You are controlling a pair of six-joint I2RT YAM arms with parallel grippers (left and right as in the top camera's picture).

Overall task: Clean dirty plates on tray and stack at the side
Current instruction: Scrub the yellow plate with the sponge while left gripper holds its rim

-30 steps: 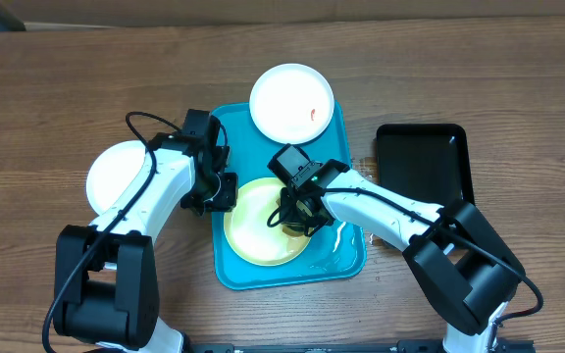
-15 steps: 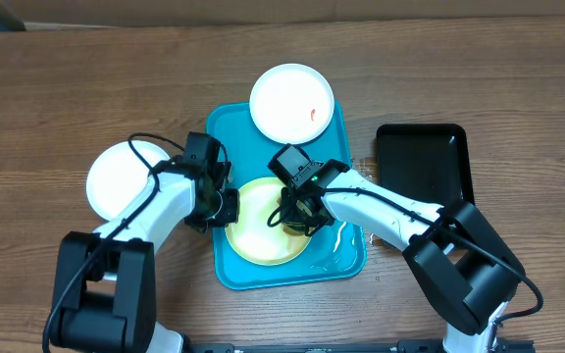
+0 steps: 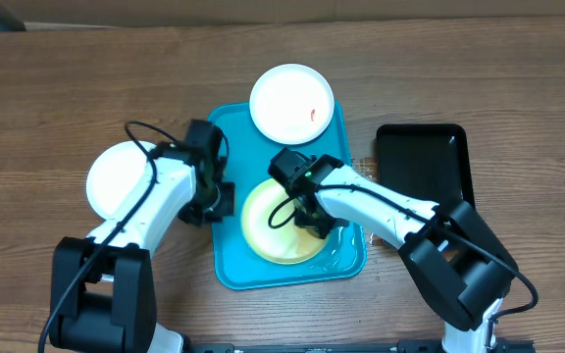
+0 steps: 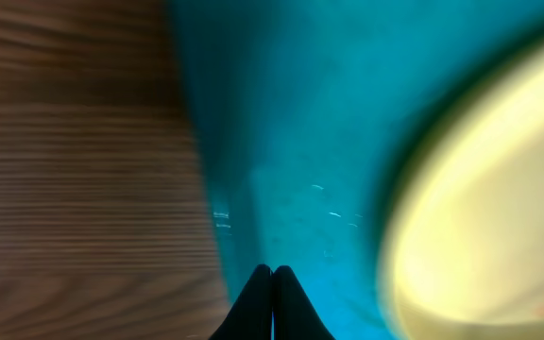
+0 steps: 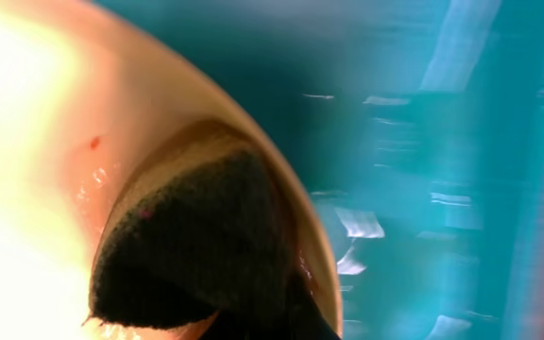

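Next, the right gripper releases the dark sponge in the near half of the black tray [image 3: 428, 211].
The pale yellow-green plate [image 3: 275, 227] lies in the turquoise tray [image 3: 231, 257]. My right gripper [image 3: 319, 224] is shut on a dark sponge [image 5: 192, 246] and presses it on this plate [image 5: 26, 142] near its right rim; a tiny red speck and wet film show beside it. My left gripper [image 3: 214, 202] is shut and empty over the tray's left rim [image 4: 244, 217], with the plate [image 4: 489, 217] just to its right. A white plate [image 3: 292, 98] with an orange-red smear rests on the tray's far edge. Another white plate [image 3: 118, 176] lies on the table at left.
A smaller black tray [image 3: 424, 162] sits on the table right of the turquoise tray. Wet streaks shine on the tray floor [image 5: 423, 189] right of the plate. Bare wooden table [image 4: 74, 161] lies left of the tray.
The yellow-green plate has slid a little to the right in the tray. My right gripper moved with the sponge toward the plate's right rim. My left gripper drew slightly back to the tray's left rim.
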